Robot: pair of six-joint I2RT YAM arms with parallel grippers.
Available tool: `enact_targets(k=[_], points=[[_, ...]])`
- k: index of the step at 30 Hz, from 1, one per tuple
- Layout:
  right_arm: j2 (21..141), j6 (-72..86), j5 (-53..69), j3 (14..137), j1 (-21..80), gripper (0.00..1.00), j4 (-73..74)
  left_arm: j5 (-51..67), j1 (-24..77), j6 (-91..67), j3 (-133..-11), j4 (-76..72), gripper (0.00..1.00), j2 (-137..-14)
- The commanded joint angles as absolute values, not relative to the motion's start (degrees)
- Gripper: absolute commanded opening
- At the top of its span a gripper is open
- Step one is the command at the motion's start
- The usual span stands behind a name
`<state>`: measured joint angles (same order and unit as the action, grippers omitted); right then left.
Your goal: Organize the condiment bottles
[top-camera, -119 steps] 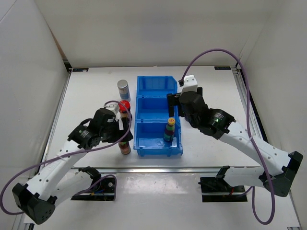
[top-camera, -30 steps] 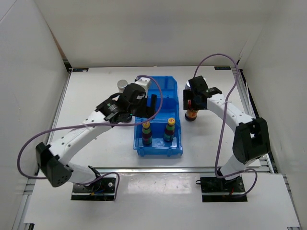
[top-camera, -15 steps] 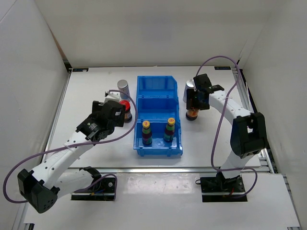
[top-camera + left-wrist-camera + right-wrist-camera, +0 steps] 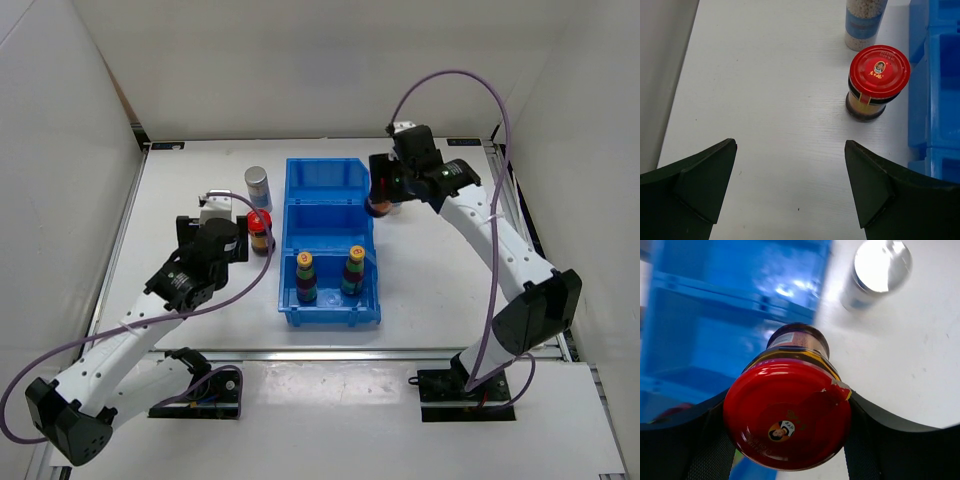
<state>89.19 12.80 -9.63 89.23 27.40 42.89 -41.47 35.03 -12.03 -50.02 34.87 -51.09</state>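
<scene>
I should release the red-lidded jar from my right gripper in the blue bin's middle compartment [image 4: 353,240] [image 4: 760,360], just behind a yellow-capped banded bottle.
My right gripper [image 4: 381,196] is shut on a red-lidded jar [image 4: 787,412] and holds it in the air above the right rim of the blue bin [image 4: 330,175], beside the middle compartment. A silver-capped bottle [image 4: 882,266] stands on the table right of the bin. My left gripper [image 4: 790,190] is open and empty over the bare table, left of the bin. Ahead of it stand a second red-lidded jar [image 4: 878,80] and a second silver-capped bottle [image 4: 257,187]. Two yellow-capped banded bottles [image 4: 305,276] [image 4: 352,269] stand upright in the bin's near compartment.
The bin's far and middle compartments [image 4: 325,220] hold nothing. White walls close in the table at the back and on both sides. The bin's left wall [image 4: 940,100] runs close to the jar on the left.
My right gripper closed on the jar right of the bin and carried it up and left to the bin's rim. The left arm drew back from over the bin to the table's left side.
</scene>
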Motion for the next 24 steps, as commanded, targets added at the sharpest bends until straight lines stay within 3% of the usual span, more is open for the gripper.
enact_targets(k=[1,12,18,20,22,23,24], points=[[88.15,11.69,-7.12,94.48,30.58,0.00,39.90,-43.33,34.80,-12.22,-49.39,33.57,1.00,-51.33],[97.11,12.22,-4.83,95.02,33.57,0.00,39.29,-45.00,34.80,-12.22,-49.39,33.57,1.00,-49.57],[101.42,12.74,-5.89,91.58,34.10,0.07,36.56,-45.00,34.80,-12.74,-49.39,33.57,1.00,-50.10],[102.74,12.74,-5.89,91.58,34.10,0.11,36.04,-45.00,34.80,-12.74,-49.39,33.57,1.00,-50.10],[103.62,12.74,-6.50,90.89,34.10,0.21,36.04,-45.52,34.80,-12.74,-48.87,33.57,1.00,-50.10],[104.15,13.27,-7.03,90.88,34.10,0.31,35.43,-45.53,34.80,-12.74,-48.87,33.57,1.00,-50.10],[104.15,13.27,-7.03,90.88,34.10,0.31,35.42,-45.53,34.80,-12.74,-48.87,33.57,1.00,-50.10]])
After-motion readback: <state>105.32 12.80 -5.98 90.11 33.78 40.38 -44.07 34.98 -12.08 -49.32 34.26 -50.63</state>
